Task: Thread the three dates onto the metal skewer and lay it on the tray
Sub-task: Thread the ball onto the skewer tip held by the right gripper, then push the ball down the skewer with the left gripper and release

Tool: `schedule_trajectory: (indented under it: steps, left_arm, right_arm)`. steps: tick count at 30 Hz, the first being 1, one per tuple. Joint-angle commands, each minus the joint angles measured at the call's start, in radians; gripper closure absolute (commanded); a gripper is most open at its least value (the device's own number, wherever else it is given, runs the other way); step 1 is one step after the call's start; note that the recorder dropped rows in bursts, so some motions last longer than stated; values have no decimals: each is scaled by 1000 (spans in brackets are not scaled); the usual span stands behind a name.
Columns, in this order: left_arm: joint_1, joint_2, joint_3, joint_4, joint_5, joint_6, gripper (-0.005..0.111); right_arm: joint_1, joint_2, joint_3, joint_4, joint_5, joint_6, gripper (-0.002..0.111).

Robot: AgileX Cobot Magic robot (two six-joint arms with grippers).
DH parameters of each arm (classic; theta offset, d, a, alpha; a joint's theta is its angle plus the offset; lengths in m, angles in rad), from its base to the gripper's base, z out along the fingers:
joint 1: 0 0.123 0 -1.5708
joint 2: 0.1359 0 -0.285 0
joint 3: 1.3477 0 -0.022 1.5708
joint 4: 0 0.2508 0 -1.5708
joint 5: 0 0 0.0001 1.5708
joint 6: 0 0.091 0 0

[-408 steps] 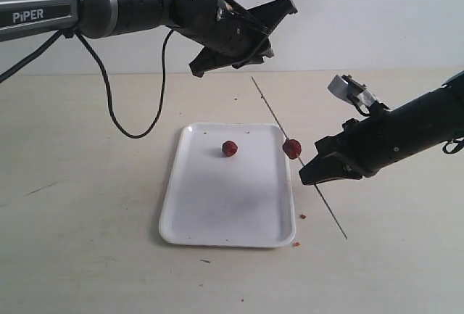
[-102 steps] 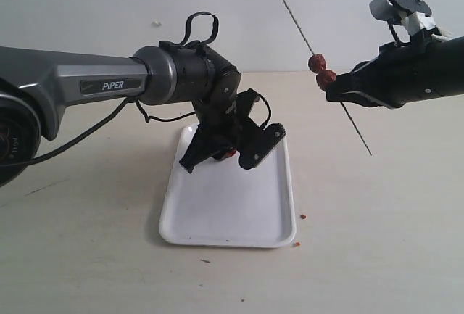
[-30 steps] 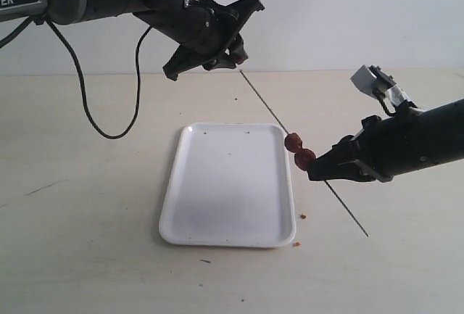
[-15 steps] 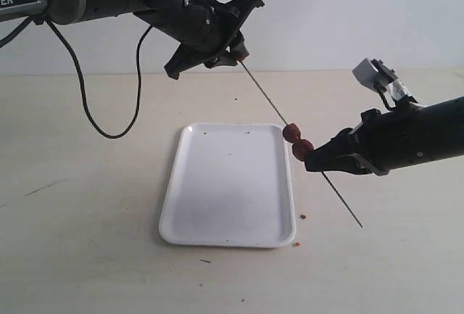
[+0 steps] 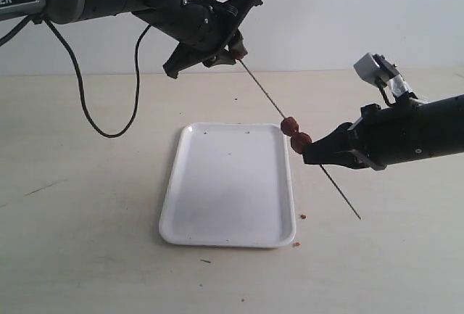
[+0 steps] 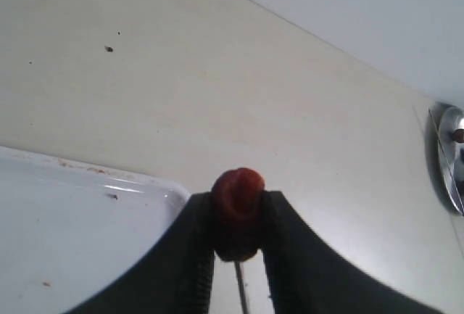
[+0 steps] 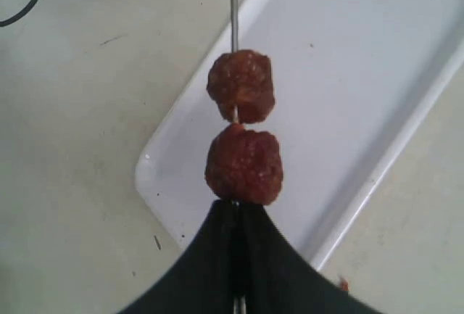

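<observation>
My left gripper needs to release its date on the skewer's upper end (image 5: 247, 63), above the other dates.
Two dark red dates (image 5: 295, 132) sit threaded on the thin metal skewer (image 5: 264, 93), seen close in the right wrist view as an upper date (image 7: 241, 85) and a lower date (image 7: 244, 164). My right gripper (image 5: 313, 157) is shut on the skewer (image 7: 233, 9) just below them, holding it slanted above the tray's right edge. My left gripper (image 5: 235, 53) is shut on the third date (image 6: 236, 205) at the skewer's upper tip; the rod (image 6: 241, 292) shows below that date. The white tray (image 5: 217, 212) lies flat beneath, with nothing on it.
A black cable (image 5: 90, 111) hangs in a loop from the left arm, left of the tray. Small red crumbs (image 5: 296, 243) lie by the tray's front right corner. A round metal dish (image 6: 449, 158) shows at the left wrist view's edge.
Over the last second the right gripper has lifted the skewer slightly and pushed it up toward the left gripper. Its tip now meets the date held there. Earlier that date lay on the tray.
</observation>
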Motion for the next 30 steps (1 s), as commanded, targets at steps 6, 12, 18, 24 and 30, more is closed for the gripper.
schedule_trajectory:
  steps: [6, 12, 18, 24, 30]
  left_arm:
    - [-2, -9, 1, 0, 23, 3, 83]
    - [-2, -9, 1, -11, 40, 32, 83]
    - [-2, -9, 1, -67, 50, 103, 83]
    - [-2, -9, 1, -101, 59, 131, 83]
    - [-2, -9, 1, -108, 73, 140, 83]
  right_arm:
    - [-4, 1, 2, 121, 10, -90, 108]
    - [-4, 1, 2, 163, 11, -131, 108]
    - [-4, 1, 2, 209, 11, -169, 108]
    - [-4, 1, 1, 235, 11, -177, 108]
    - [-4, 1, -2, 280, 38, -209, 108]
